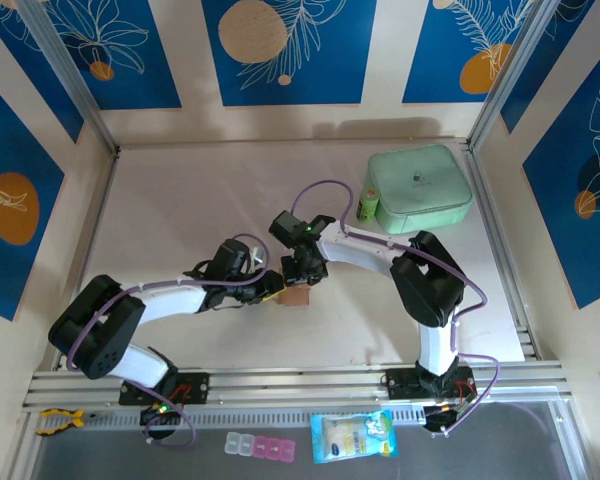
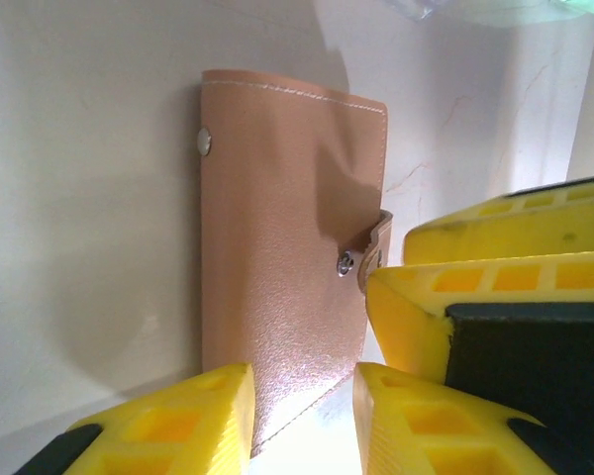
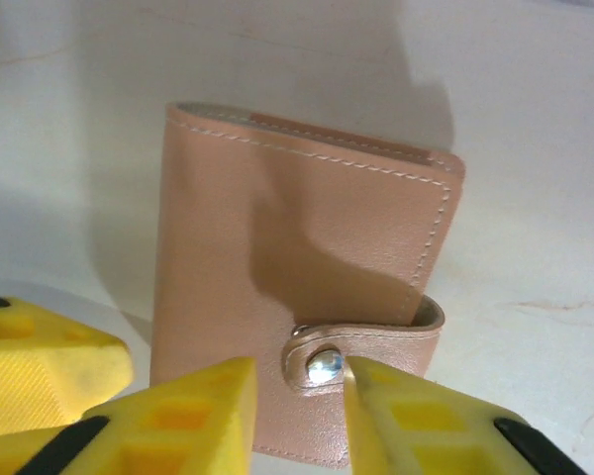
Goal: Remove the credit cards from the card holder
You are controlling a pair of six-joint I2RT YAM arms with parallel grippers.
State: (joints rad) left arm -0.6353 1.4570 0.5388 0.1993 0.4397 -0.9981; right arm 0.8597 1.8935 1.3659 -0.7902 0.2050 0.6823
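My left gripper is clamping the end of the closed card holder. It should open before my right gripper unfolds the card holder by its loose strap [image 3: 381, 341].
The card holder [image 1: 296, 297] is a tan-pink leather wallet, still closed, its strap unsnapped. The credit cards are hidden inside it. In the left wrist view the card holder [image 2: 277, 228] has its near corner between the spread yellow fingers of my left gripper [image 2: 302, 406], with a gap on the right side. In the right wrist view my right gripper [image 3: 299, 396] stands open low over the card holder [image 3: 297, 247], its fingertips either side of the strap's metal snap [image 3: 324, 366]. From above, the left gripper [image 1: 270, 288] and right gripper [image 1: 305, 275] meet at the wallet.
A mint-green zip case [image 1: 420, 188] sits at the back right with a small green bottle [image 1: 369, 205] beside it. Pink-and-clear pill boxes [image 1: 260, 446] and a blue packet [image 1: 353, 436] lie on the near ledge beyond the arm bases.
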